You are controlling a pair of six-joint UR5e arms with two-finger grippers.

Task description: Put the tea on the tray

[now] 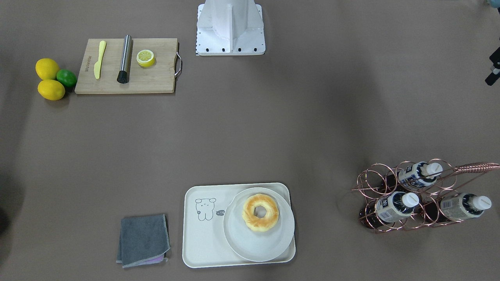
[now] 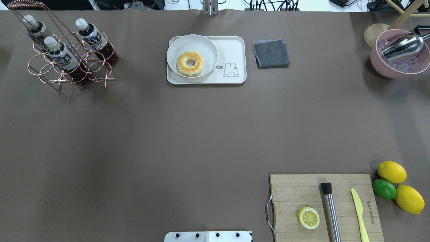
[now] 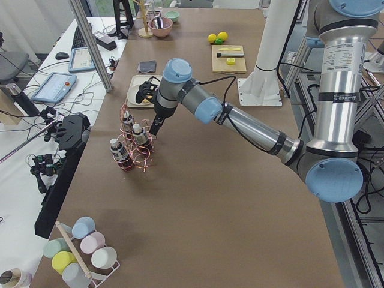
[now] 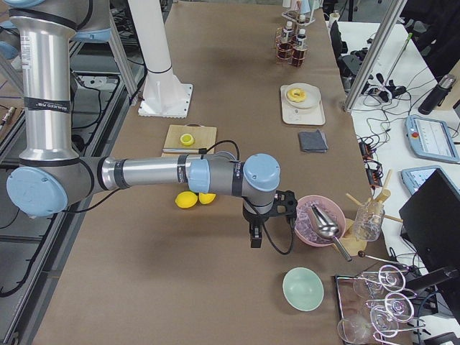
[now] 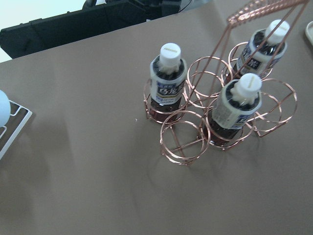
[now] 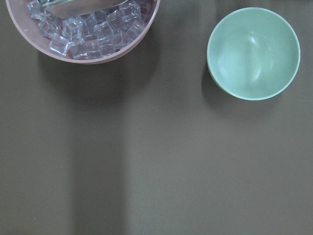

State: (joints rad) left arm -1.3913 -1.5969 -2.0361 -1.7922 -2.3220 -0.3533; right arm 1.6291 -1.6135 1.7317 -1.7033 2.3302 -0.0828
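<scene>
I need to close my left gripper on the bottle's neck [image 1: 427, 170] [image 5: 242, 96], just below the white cap, to take the tea bottle between the two empty rings of the copper wire rack.
Three near-alike tea bottles [image 1: 395, 205] with white caps and dark liquid stand in a copper wire rack [image 1: 375, 183]. They also show in the overhead view [image 2: 58, 53] and the left wrist view [image 5: 167, 81]. The cream tray [image 1: 203, 242] with the line drawing carries a round pale plate [image 1: 258, 242] with a doughnut [image 1: 260, 212]; its drawn side is bare. My left gripper [image 3: 156, 127] hangs open, high over the bare table behind the rack, seen in the left side view and at the front view's right edge. My right gripper [image 4: 254, 237] hovers beside the pink ice bowl [image 4: 316, 219]; I cannot tell its state.
A grey folded cloth [image 1: 143, 240] lies beside the tray. A wooden cutting board [image 1: 127, 84] holds a yellow knife, a metal muddler and a lemon half. Two lemons and a lime [image 1: 66, 77] lie next to it. A green bowl [image 6: 253, 53] sits near the ice bowl.
</scene>
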